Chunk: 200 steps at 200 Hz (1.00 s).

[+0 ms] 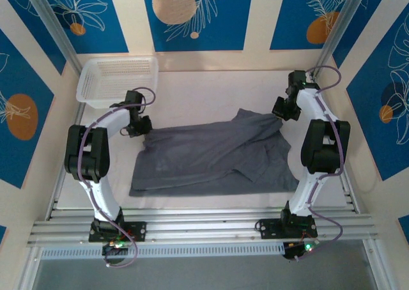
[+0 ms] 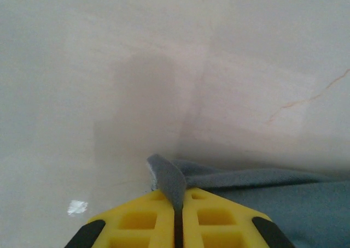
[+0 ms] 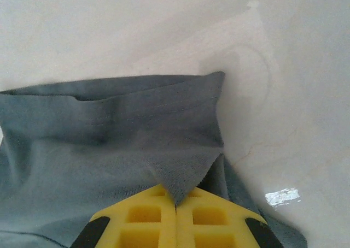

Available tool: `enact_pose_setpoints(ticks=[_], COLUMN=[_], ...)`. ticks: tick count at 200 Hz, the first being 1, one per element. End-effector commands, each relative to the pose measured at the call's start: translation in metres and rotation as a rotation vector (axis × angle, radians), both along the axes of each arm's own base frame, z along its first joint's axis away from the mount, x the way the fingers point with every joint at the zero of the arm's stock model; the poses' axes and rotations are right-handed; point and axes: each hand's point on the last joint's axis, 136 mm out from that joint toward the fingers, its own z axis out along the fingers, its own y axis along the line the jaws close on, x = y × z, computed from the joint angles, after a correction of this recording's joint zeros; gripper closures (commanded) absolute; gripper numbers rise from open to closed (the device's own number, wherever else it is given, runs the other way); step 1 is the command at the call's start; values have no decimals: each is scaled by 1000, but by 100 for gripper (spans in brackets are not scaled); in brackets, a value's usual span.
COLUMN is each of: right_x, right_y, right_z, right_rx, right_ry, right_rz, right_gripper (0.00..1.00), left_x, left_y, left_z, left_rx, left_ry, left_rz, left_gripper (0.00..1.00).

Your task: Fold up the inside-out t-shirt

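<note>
The shirt's far edge bulges and my left gripper holds only a small fold. It should open, grab the shirt's corner (image 2: pixel 203 181) deeper and pull the shirt's edge straight.
The inside-out t-shirt (image 1: pixel 211 156), plain slate grey, lies spread across the middle of the white table, folded over on its right part. My left gripper (image 1: pixel 142 125) is at its far left corner, shut on a small fold of the grey cloth (image 2: pixel 169 182) that stands up between the yellow fingers (image 2: pixel 219 220). My right gripper (image 1: pixel 281 110) is at the shirt's far right corner, shut on a pointed bit of fabric (image 3: pixel 183 177) pinched between its yellow fingers (image 3: pixel 142 220). The hem (image 3: pixel 120 92) stretches away to the left in the right wrist view.
A white plastic basket (image 1: pixel 118 79) stands at the back left, just behind the left arm. Bare white table (image 1: pixel 211 92) lies behind the shirt. Aluminium rails (image 1: pixel 204 226) run along the near edge by the arm bases.
</note>
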Motion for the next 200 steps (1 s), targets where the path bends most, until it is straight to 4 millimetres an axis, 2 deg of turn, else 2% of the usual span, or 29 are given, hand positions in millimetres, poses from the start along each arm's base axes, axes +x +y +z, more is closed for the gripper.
enact_pose_setpoints(ticks=[1,18,34,43,62,81,107,125,140,174,200], right_x=[0,0,0,0,0,-1,-1,1,2,1,1], right_y=[6,6,5,5,4,4,5,7,10,9,9], right_z=[5,8,9,11,13,14,13,14,14,14,15], right_rx=[6,-3,-6,-6,-11,-15,-10,-7,-7,-22,-20], right_ry=[-7,-11,-12,-14,-18,-20,-19,-22,-22,-16,-18], right_rz=[25,29,30,30,31,31,31,30,37,44,43], right_gripper=[100,100,100,100,100,100,100,100,100,100,100], left_x=[3,-1,-3,-3,-4,-8,-8,-5,0,3,6], left_y=[-2,2,8,12,20,29,12,-4,-10,-4,0], left_z=[12,18,27,32,40,39,40,39,35,25,16], left_rx=[-17,2,33,53,83,133,123,178,238,423,471], left_ry=[-22,-22,-34,-43,-53,-24,-39,-39,-11,87,113], left_rz=[-11,-11,-2,4,7,9,-44,-93,-118,-149,-157], left_gripper=[90,86,74,70,73,76,76,73,71,75,77])
